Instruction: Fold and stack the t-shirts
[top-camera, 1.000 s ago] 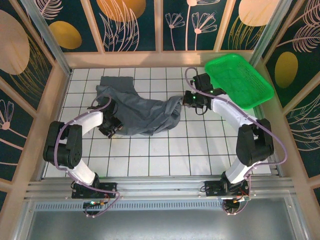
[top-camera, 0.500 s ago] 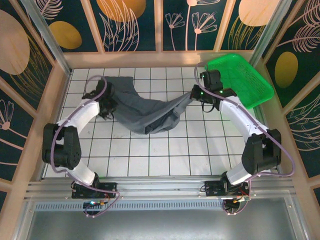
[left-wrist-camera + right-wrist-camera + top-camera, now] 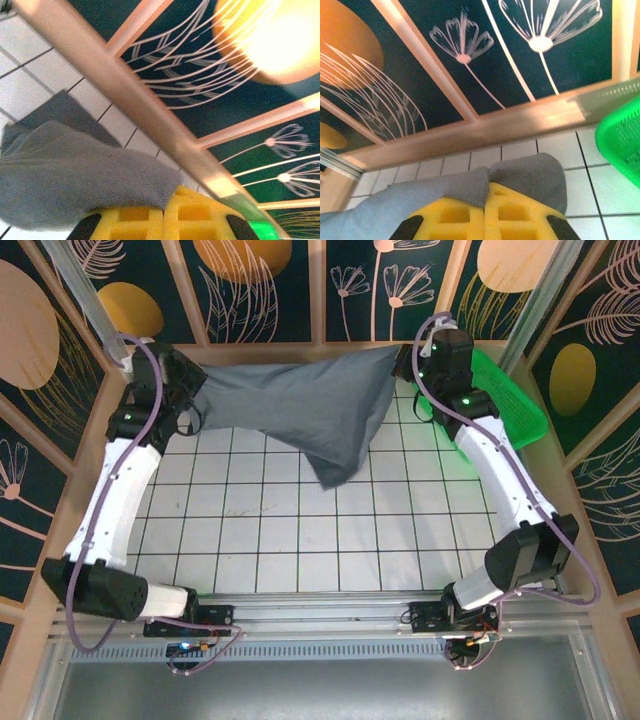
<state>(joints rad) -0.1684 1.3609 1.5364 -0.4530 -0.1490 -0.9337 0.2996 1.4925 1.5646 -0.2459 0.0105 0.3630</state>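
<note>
The robot's right gripper needs to keep hold of the grey t-shirt and swing it outward next; it's too early to release it, as it still hangs bunched between both grippers.
A dark slate-grey t-shirt (image 3: 310, 410) hangs lifted off the table, stretched between both grippers along the back wall, with one corner drooping toward the tiles. My left gripper (image 3: 197, 400) is shut on its left edge. In the left wrist view the yellow fingers (image 3: 135, 220) meet with grey cloth (image 3: 75, 180) pinched between them at the gripper (image 3: 164, 212). My right gripper (image 3: 403, 365) is shut on the shirt's right edge. In the right wrist view the cloth (image 3: 530, 175) folds over the closed gripper (image 3: 485, 205).
A bright green mesh basket (image 3: 505, 400) sits tilted at the back right corner, just right of my right arm, and its rim (image 3: 620, 135) shows in the right wrist view. White tiled table (image 3: 300, 530) lies below, with wooden walls (image 3: 300, 352) close behind.
The left gripper shut on the shirt. Both arms then rose and swung to the back, lifting the shirt off the table and spreading it between them.
</note>
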